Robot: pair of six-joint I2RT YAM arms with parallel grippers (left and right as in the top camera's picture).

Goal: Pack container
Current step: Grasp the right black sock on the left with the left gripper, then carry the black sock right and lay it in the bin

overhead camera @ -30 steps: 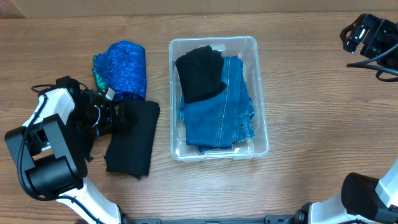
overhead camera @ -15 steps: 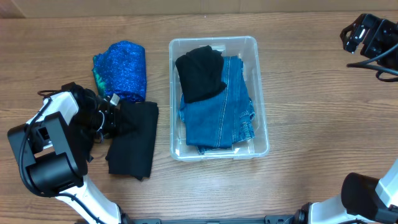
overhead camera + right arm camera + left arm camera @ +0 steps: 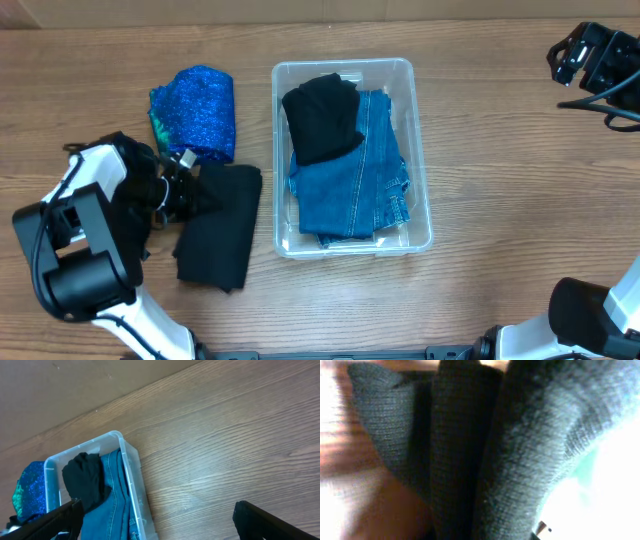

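Observation:
Next, I let go of the black cloth, which now lies on the wood, with my left gripper on the near end of the blue jeans [image 3: 353, 206] in the container.
The clear container [image 3: 421, 150] stands mid-table and holds folded blue jeans [image 3: 355, 190] with a black garment [image 3: 322, 118] on top. The right wrist view also shows the container [image 3: 131, 466]. Left of it a black cloth [image 3: 218, 230] lies on the wood. My left gripper [image 3: 188, 190] is shut on that cloth's upper left edge. Bunched black knit fabric [image 3: 470, 450] fills the left wrist view and hides the fingers. My right gripper [image 3: 590, 55] hangs open at the far right corner, holding nothing, and its own view shows the jaws [image 3: 165, 520] spread wide.
A sparkly blue cloth with a green edge [image 3: 195, 112] lies folded behind the black cloth, just left of the container. Bare wooden tabletop [image 3: 520, 200] stretches right of the container. The left arm's body [image 3: 75, 240] fills the front left corner.
My left gripper has shut on the black cloth's edge. The cloth has bunched there and slid slightly right toward the container. The right arm has not moved.

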